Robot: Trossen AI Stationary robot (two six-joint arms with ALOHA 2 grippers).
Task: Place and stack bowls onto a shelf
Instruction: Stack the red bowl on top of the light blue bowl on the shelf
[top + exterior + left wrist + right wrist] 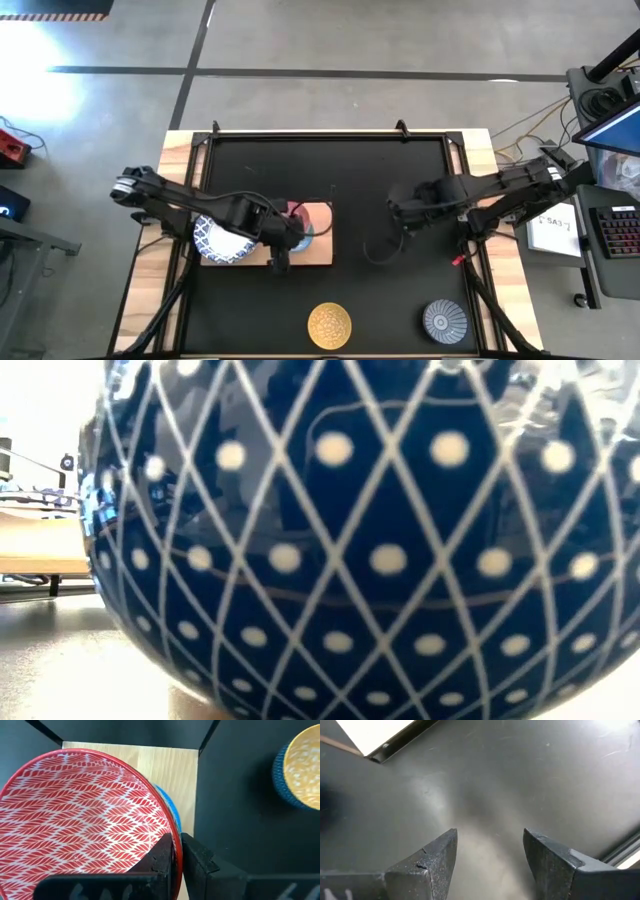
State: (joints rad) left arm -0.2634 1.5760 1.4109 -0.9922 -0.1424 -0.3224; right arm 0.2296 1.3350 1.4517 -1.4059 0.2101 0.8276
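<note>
I should set the red bowl down inside the light blue bowl [295, 230] [121, 830] on the shelf using my left gripper.
The light-wood shelf [322, 255] lies on the black table's left half. A white bowl with a blue pattern [220, 240] sits on its left end. My left gripper [290, 230] is shut on the red bowl [75, 820] over the shelf's [150, 760] right end. The light blue bowl's rim [169, 807] shows just beneath the red bowl. The yellow bowl [330, 325] and the grey-blue bowl [444, 320] stand on the table near its front edge. My right gripper [490, 845] hangs open over bare table at centre right [393, 208]. My left gripper pinches the red bowl's rim [172, 827], one finger [162, 855] inside the bowl and one [197, 857] outside. The fingers slant down from above. The bowl hangs tilted over the light blue bowl; whether the two bowls touch, I cannot tell.
A dark-blue bowl wall with white dots and a lattice pattern [350, 540] fills the low view, close to the camera. A black frame [330, 135] runs along the table's far edge. Bare black table lies between the shelf and my right gripper.
</note>
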